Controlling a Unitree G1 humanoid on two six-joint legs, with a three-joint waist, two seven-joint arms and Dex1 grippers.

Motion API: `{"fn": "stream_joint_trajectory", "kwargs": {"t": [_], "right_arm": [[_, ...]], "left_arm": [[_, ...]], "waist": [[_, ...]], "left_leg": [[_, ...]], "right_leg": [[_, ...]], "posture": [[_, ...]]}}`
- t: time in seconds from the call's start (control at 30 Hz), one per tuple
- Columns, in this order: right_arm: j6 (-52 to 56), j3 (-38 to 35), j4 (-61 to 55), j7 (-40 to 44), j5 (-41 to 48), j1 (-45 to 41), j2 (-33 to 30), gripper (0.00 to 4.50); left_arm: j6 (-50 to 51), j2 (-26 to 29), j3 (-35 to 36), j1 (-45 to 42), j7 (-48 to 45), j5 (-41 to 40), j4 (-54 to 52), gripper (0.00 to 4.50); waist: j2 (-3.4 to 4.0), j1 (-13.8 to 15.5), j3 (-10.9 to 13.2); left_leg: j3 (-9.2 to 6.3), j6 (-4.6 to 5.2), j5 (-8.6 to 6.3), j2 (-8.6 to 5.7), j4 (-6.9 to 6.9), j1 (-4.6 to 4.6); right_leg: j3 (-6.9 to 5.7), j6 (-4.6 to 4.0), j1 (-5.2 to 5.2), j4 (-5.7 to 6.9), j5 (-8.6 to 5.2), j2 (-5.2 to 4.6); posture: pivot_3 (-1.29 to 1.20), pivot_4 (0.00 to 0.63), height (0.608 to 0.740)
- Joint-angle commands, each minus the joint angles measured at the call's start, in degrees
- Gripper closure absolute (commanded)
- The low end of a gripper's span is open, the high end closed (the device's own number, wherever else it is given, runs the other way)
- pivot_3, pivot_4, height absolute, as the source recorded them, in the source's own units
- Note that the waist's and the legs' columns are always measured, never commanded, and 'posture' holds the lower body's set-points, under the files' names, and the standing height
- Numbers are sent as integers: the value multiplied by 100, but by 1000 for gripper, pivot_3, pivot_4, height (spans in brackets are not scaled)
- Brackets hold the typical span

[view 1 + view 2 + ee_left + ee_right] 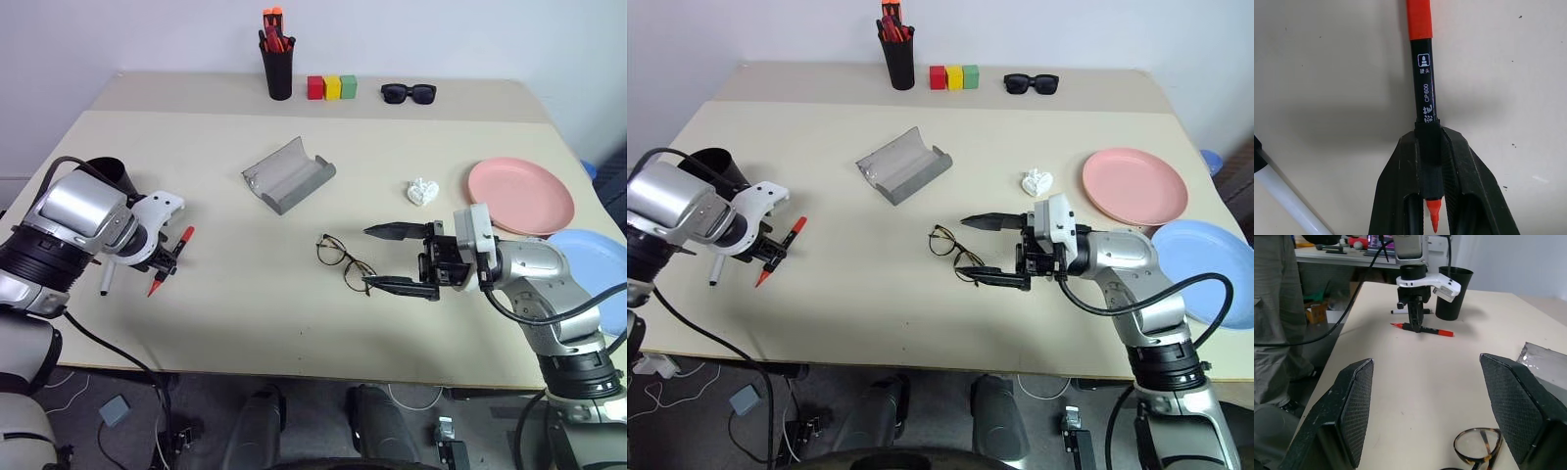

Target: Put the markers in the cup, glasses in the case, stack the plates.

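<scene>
Next, I let go of the red marker with my left gripper inside the black cup partly hidden [114, 173] behind my arm, with the red cap up. The red marker is now held low above the tabletop.
My left gripper [168, 262] points down at the table's left side, shut on the black band of the red marker [183, 239], which is held just above the tabletop. The white marker [105, 278] lies just left of it. Behind my left arm stands the black cup [718, 164], partly hidden. My right gripper [367, 257] is level and open, its fingertips either side of the right end of the wire-rimmed glasses [343, 258]. The open grey case [289, 174] lies further back at centre. The pink plate [519, 196] and the blue plate [598, 266] sit side by side at the right.
Along the back edge stand a black pen holder [277, 64] with orange-capped pens, three coloured blocks [332, 87] and black sunglasses [409, 93]. A small white crumpled object [421, 192] lies near the pink plate. A person's leg [1273, 308] stands beside the table.
</scene>
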Motion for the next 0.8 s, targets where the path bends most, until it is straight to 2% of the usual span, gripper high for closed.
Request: {"fn": "stream_joint_trajectory", "kwargs": {"t": [0.03, 0.1, 0.2, 0.33, 0.43, 0.53, 0.8], "right_arm": [[-50, -183, -192, -36, 114, -57, -27, 961], [-45, -213, -96, -71, 127, -111, 12, 961], [-117, -218, 69, -82, 150, -235, 127, 961], [-249, -287, 414, -117, 248, -501, 429, 961], [-355, -349, 786, -90, 372, -767, 735, 961], [-179, -283, 1029, 216, 624, -1007, 916, 961], [-241, 16, 1678, 825, 532, -1435, 1332, 961]], "left_arm": [[297, -284, 1323, 42, 9, -201, -453, 4437], [150, -615, 2328, 291, 184, -393, -1447, 4437], [-744, -1184, 3334, 915, 812, -194, -3105, 4437], [-1737, -2029, 4115, 1440, 1880, 401, -4023, 4437], [-2697, -2672, 4506, 1749, 2828, 1040, -4372, 4437], [-2955, -2958, 4693, 1960, 3281, 1368, -4388, 4437], [-4280, -3169, 4725, 2023, 4302, 2523, -3675, 4437]], "waist": [[-3, 6, 2], [-3, 19, 2], [-4, 17, 2], [-1, 1, 1], [-2, 6, 1], [-2, 21, 1], [-2, 24, 0]], "left_leg": [[-1, 0, 0, 0, 3, -3], [-7, 0, 0, -1, 16, -27], [-8, -2, 1, -3, 36, -53], [-5, -8, 4, -1, 38, -45], [-5, -12, 7, -1, 40, -40], [-5, -12, 7, -2, 44, -41], [-7, -12, 7, -7, 47, -42]], "right_leg": [[0, 1, -2, 1, 0, 0], [-3, 1, -17, 4, 0, 0], [-3, 3, -37, 6, 2, -7], [0, 2, -35, 14, 4, -5], [0, 1, -32, 16, 5, -4], [0, 4, -28, 14, 8, -4], [0, 11, -26, 13, 12, -4]], "posture": [[0, 150, 740], [0, 150, 740], [0, 150, 740], [0, 150, 740], [0, 150, 740], [0, 150, 740], [0, 150, 740]]}}
